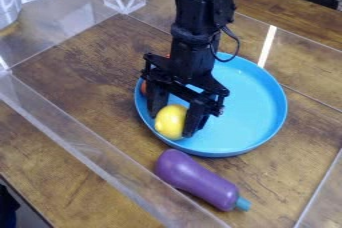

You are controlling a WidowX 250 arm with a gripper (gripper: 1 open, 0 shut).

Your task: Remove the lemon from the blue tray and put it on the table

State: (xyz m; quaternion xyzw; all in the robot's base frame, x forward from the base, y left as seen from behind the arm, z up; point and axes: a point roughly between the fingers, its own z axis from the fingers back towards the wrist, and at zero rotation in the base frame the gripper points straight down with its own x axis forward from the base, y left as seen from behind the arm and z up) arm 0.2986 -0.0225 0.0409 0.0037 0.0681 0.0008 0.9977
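I can see the lemon bulging out on the near side of my gripper's fingers, so I need to open, turn and close around the lemon's middle [171,121] before I lift it.
The yellow lemon [170,122] lies at the near-left side of the blue tray [257,107], close to its rim. My gripper [177,114] reaches straight down over it, one black finger on each side, still open around the lemon. The lemon still rests low in the tray. The wooden table [80,82] surrounds the tray.
A sliver of an orange carrot [143,89] shows in the tray behind my left finger. A purple eggplant [198,180] lies on the table just in front of the tray. Clear acrylic walls [54,122] run along the left and near sides.
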